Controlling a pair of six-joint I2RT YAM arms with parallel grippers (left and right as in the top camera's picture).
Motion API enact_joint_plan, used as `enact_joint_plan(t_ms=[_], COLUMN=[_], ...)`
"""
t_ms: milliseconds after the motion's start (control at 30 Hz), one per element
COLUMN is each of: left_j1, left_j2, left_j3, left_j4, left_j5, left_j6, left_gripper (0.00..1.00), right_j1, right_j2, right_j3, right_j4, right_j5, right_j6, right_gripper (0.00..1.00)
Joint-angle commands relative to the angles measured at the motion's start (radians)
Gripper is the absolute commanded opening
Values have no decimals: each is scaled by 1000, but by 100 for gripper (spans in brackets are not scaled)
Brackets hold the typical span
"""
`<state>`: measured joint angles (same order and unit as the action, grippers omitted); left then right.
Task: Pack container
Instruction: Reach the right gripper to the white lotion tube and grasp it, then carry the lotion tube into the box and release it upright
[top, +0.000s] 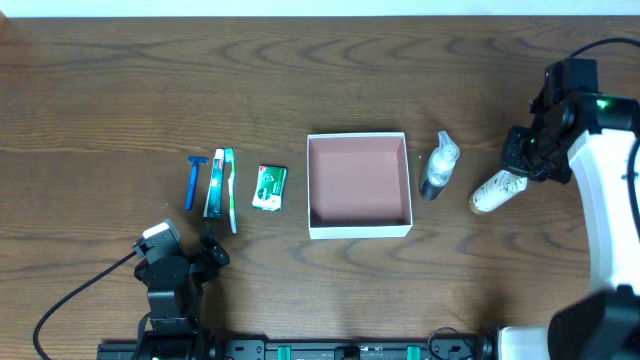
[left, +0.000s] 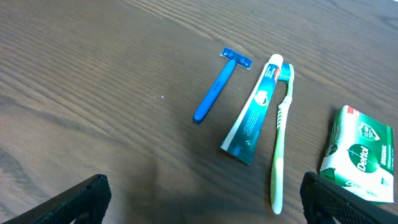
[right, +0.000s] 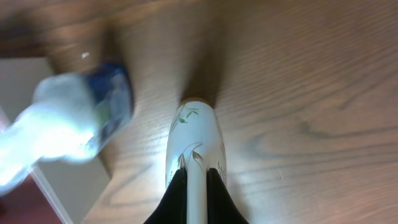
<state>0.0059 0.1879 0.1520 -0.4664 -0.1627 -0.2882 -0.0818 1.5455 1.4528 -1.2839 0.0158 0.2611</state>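
Note:
The white tube, now held beside the container, will be let go by my right gripper inside the container (top: 382, 168), close to the container's side beside the spray bottle.
The container (top: 311, 186), a square white-walled box with a pink-brown inside, sits empty at the table's middle; its corner shows in the right wrist view (right: 71, 183). My right gripper (top: 522, 162) is shut on the flat end of a white tube with a leaf print (top: 497, 191), right of the container; in the right wrist view the fingers (right: 196, 199) pinch the tube (right: 194, 137). My left gripper (top: 205, 255) is open and empty near the front left, with its fingers (left: 205, 202) wide apart over bare wood.
A clear spray bottle (top: 438, 166) stands just right of the container and looks blurred in the right wrist view (right: 74, 118). Left of the container lie a blue razor (left: 214, 93), a toothpaste tube (left: 252, 112), a green-white toothbrush (left: 281, 134) and a green soap box (left: 359, 152).

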Motion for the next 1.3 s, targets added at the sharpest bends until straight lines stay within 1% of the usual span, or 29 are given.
enact_joint_plan(t_ms=[0, 100, 200, 333, 433, 500, 633, 767, 900, 1067, 1200, 1233, 1267], left_j1=[6, 6, 6, 6, 6, 6, 6, 6, 6, 6, 6, 6, 6], left_j2=[-7, -7, -7, -7, -7, -7, -7, -7, -7, -7, -7, -7, -7], left_j3=[-18, -18, -18, -18, -18, -18, -18, -18, -18, -18, -18, -18, -18], left_j4=[-2, -2, -2, -2, -2, -2, -2, -2, -2, -2, -2, -2, -2], left_j5=[-2, -2, -2, -2, -2, -2, -2, -2, -2, -2, -2, -2, -2], left_j6=[-2, -2, -2, -2, -2, -2, -2, -2, -2, -2, -2, -2, -2], left_gripper=[98, 98, 98, 98, 98, 98, 98, 98, 98, 98, 98, 98, 98], right_j1=[77, 187, 313, 461, 516, 531, 533, 533, 532, 532, 528, 528, 528], right_j2=[-156, -240, -288, -295, -256, -205, -72, 81, 199, 307, 344, 346, 346], right_j3=[128, 228, 317, 364, 364, 364, 364, 364, 364, 364, 364, 364, 364], right_j4=[-43, -110, -144, -128, -82, -66, -39, 28, 90, 89, 87, 86, 84], right_j5=[-9, -19, -80, -95, -95, -76, 7, 14, 13, 14, 14, 14, 14], right_j6=[-37, -50, -49, -48, -29, -28, 39, 43, 69, 105, 110, 110, 110], right_gripper=[1, 1, 1, 1, 1, 1, 1, 1, 1, 1, 2, 3, 8])
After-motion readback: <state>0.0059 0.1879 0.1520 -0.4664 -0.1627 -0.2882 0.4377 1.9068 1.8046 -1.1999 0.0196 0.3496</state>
